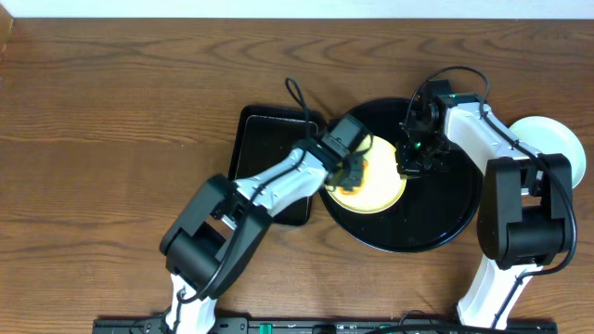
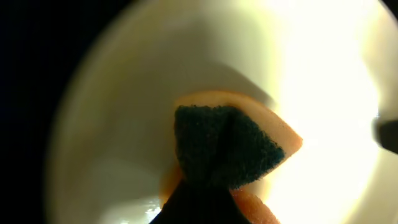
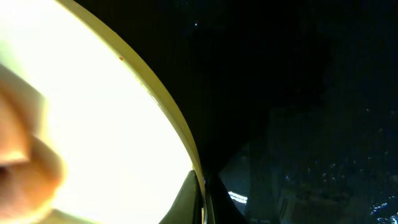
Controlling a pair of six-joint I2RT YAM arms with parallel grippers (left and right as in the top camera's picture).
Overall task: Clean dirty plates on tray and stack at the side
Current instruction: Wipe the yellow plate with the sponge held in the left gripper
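Next, I let go of the orange sponge with my left gripper around the middle of the smaller rectangular black tray (image 1: 266, 173).
The pale yellow plate (image 1: 379, 193) lies on the left part of the round black tray (image 1: 445, 223). My left gripper (image 1: 357, 172) is shut on an orange sponge with a dark green scrub face (image 2: 227, 146) and presses it on the plate's inside (image 2: 124, 124). My right gripper (image 1: 409, 165) is shut on the plate's right rim (image 3: 180, 134), one finger on each side of it. A white plate (image 1: 549, 144) sits off the tray at the far right; whether another lies under it I cannot tell.
A smaller rectangular black tray (image 1: 264, 139) lies left of the round tray, partly under my left arm. Bare wooden table (image 1: 111, 139) stretches to the left. The round tray's glossy floor (image 3: 298, 93) fills the right part of the right wrist view, the plate the left.
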